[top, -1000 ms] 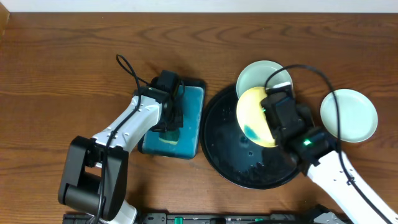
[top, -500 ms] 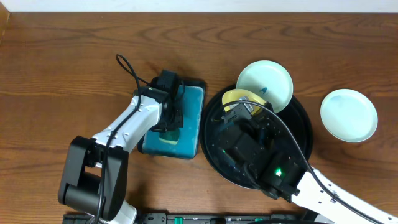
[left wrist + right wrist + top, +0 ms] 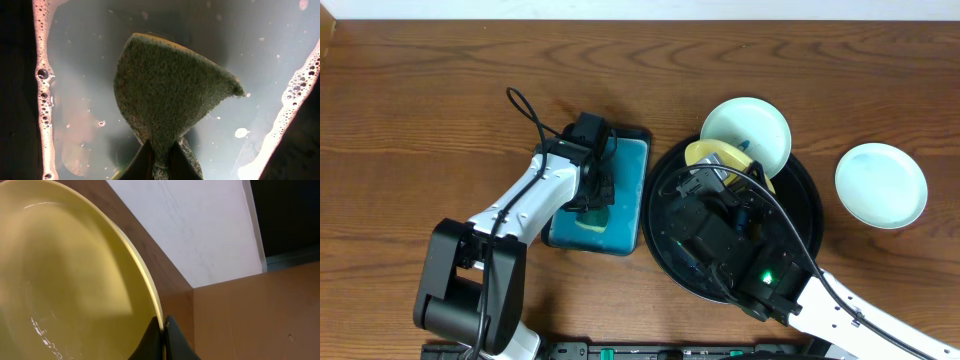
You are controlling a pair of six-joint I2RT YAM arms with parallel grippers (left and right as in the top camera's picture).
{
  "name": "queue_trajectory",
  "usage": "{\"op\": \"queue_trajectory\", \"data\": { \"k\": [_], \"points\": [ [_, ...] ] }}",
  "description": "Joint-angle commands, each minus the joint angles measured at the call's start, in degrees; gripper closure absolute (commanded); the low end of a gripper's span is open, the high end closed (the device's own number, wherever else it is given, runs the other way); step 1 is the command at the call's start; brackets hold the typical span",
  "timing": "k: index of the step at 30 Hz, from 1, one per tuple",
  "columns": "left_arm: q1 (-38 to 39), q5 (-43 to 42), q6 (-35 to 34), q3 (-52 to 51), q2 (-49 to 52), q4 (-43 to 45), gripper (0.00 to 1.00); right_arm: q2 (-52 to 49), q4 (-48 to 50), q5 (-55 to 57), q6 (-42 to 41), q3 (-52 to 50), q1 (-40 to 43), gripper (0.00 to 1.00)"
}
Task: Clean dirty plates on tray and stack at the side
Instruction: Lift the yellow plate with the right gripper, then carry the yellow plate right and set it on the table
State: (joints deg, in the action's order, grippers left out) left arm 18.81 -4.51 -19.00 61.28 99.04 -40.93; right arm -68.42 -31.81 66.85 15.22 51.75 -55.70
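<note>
The pale yellow plate will leave my right gripper atop the mint-white plate lying on the table (image 3: 882, 187).
My right gripper (image 3: 164, 330) is shut on the rim of the pale yellow plate (image 3: 65, 280) and holds it tilted above the black tray (image 3: 808, 205). In the overhead view only the plate's far edge (image 3: 712, 155) shows past the arm. A mint-white plate (image 3: 745, 130) with a small teal mark lies on the tray's back rim. Another mint-white plate (image 3: 880, 185) lies on the table to the right. My left gripper (image 3: 160, 160) is shut on a green sponge (image 3: 170, 95) in soapy water.
The teal rectangular tray (image 3: 628, 200) stands left of the black tray, with the left arm over it. Foam lines its walls (image 3: 42, 90). The right arm's cable (image 3: 785, 215) loops over the black tray.
The right arm swung in over the black tray and tipped the yellow plate from face-up to steeply tilted. Its marked face no longer shows from overhead. The left arm has not moved.
</note>
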Motion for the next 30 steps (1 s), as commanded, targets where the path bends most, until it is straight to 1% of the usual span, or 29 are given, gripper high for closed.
{"op": "queue_trajectory", "data": {
  "k": [1,14,18,21,25,28,30],
  "points": [
    [-0.1,0.5,0.9,0.0,0.1,-0.2,0.92,0.8,0.4,2.4,0.3,1.5,-0.7,0.99],
    [-0.1,0.5,0.9,0.0,0.1,-0.2,0.92,0.8,2.4,2.3,0.3,1.5,-0.6,0.99],
    [-0.1,0.5,0.9,0.0,0.1,-0.2,0.92,0.8,2.7,2.7,3.8,1.5,-0.7,0.99],
    [-0.1,0.5,0.9,0.0,0.1,-0.2,0.92,0.8,4.7,4.3,5.7,1.5,-0.7,0.99],
    [-0.1,0.5,0.9,0.0,0.1,-0.2,0.92,0.8,6.4,3.3,5.8,1.5,-0.6,0.99],
    [-0.1,0.5,0.9,0.0,0.1,-0.2,0.92,0.8,6.7,3.0,-0.7,1.4,0.0,0.99],
    [-0.1,0.5,0.7,0.0,0.1,-0.2,0.92,0.8,4.4,-3.1,-11.0,1.4,2.7,0.99]
  ]
}}
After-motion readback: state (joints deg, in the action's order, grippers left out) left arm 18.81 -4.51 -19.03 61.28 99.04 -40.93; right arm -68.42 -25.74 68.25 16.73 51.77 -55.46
